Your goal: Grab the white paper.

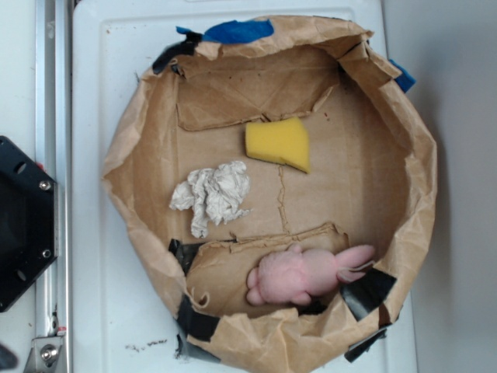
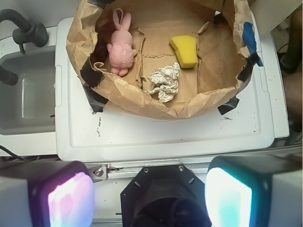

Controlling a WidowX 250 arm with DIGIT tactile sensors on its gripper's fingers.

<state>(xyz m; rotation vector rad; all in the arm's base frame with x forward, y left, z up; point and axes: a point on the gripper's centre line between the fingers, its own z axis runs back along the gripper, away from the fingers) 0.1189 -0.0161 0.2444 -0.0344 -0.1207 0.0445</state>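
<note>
The white paper, the crumpled wad between the yellow sponge and the bin's near side, will be gripped by my gripper on the thick middle (image 1: pixel 210 194) (image 2: pixel 164 82).
The white paper (image 1: pixel 214 194) is a crumpled off-white wad lying on the floor of a brown paper bin, left of centre. In the wrist view the paper (image 2: pixel 164 82) lies near the bin's near wall. My gripper (image 2: pixel 149 194) is open and empty, its two glowing pads far apart, high above the robot's black base and well short of the bin. The gripper does not show in the exterior view.
The brown paper bin (image 1: pixel 419 194) sits on a white lid (image 2: pixel 161 135). Inside are a yellow sponge wedge (image 1: pixel 279 143) and a pink plush bunny (image 1: pixel 299 274). The black robot base (image 1: pixel 23 221) is at the left. A grey sink (image 2: pixel 26 94) lies beside the lid.
</note>
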